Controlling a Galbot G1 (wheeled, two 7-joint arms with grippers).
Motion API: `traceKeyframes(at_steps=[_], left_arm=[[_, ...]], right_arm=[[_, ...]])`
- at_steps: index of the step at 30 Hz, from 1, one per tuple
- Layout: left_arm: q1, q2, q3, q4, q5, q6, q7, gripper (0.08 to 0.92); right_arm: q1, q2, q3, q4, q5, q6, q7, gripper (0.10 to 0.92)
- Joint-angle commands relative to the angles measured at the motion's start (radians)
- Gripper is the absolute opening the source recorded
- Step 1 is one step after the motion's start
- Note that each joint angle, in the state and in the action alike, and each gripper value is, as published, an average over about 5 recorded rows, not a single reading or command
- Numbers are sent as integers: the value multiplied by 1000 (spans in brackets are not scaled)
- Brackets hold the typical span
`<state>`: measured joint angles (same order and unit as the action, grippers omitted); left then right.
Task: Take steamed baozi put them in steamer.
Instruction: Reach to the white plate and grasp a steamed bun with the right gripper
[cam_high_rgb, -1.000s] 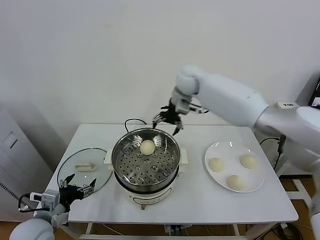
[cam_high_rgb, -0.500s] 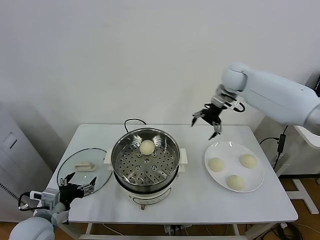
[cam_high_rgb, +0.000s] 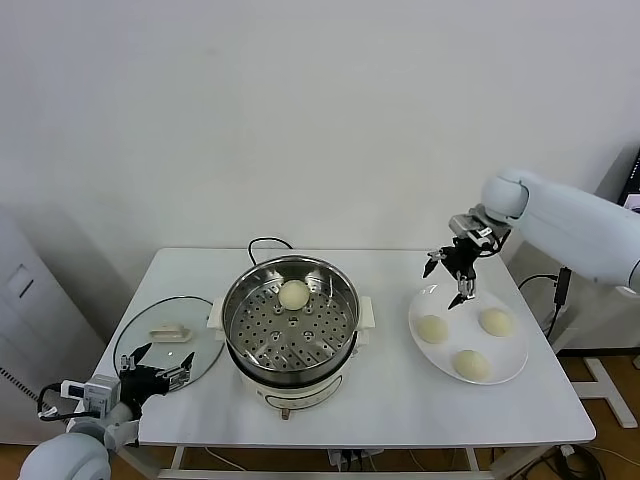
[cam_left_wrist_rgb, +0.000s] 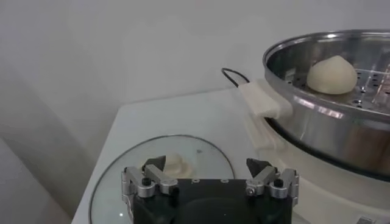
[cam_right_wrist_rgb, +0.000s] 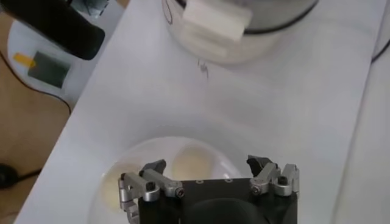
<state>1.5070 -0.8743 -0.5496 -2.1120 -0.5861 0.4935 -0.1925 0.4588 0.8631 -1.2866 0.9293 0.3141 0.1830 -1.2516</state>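
I should next close my right gripper around the sides of the baozi (cam_high_rgb: 432, 329) (cam_right_wrist_rgb: 193, 164) that lies closest to the steel steamer on the white plate.
The steel steamer (cam_high_rgb: 291, 322) stands mid-table with one cream baozi (cam_high_rgb: 294, 294) on its perforated tray at the back; both also show in the left wrist view, the steamer (cam_left_wrist_rgb: 341, 115) with the bun (cam_left_wrist_rgb: 331, 75) in it. Three baozi lie on the white plate (cam_high_rgb: 513, 376) at the right: one left (cam_high_rgb: 432, 328), one right (cam_high_rgb: 495, 321), one front (cam_high_rgb: 471, 364). My right gripper (cam_high_rgb: 452, 277) is open and empty, hovering above the plate's back left rim; a bun (cam_right_wrist_rgb: 192, 162) lies below it in the right wrist view. My left gripper (cam_high_rgb: 157, 372) is open, parked at the table's front left.
The glass lid (cam_high_rgb: 168, 349) with a cream handle (cam_high_rgb: 170, 333) lies flat left of the steamer, under my left gripper (cam_left_wrist_rgb: 207, 165). A black cord (cam_high_rgb: 262, 243) runs behind the steamer. The table's front edge is close to the steamer's base.
My right arm swung from above the steamer's back rim rightward and down to above the plate, its gripper open and empty throughout. The left arm stayed still.
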Motion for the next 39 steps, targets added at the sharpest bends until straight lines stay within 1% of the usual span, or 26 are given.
traceKeyframes(at_steps=[1, 5, 14, 26, 33, 36, 39], left_arm=[[1, -3, 0, -2, 1, 2, -1, 823], [2, -5, 0, -4, 1, 3, -2, 823], [5, -5, -2, -2, 1, 1, -2, 823], [12, -5, -5, 0, 3, -2, -1, 823], [18, -5, -7, 0, 3, -4, -1, 823], [17, -5, -7, -2, 3, -4, -1, 823], [18, -5, -7, -5, 3, -3, -2, 823]], right_arm=[[-152, 8, 80, -83, -87, -54, 29, 823], [-205, 20, 135, -119, -138, -43, 46, 823], [-296, 63, 248, -202, -195, -14, 86, 823], [-341, 113, 319, -265, -238, 1, 94, 818], [-367, 145, 387, -326, -281, 15, 109, 758], [-368, 156, 404, -351, -292, 16, 106, 712], [-366, 158, 405, -357, -287, 12, 99, 640]])
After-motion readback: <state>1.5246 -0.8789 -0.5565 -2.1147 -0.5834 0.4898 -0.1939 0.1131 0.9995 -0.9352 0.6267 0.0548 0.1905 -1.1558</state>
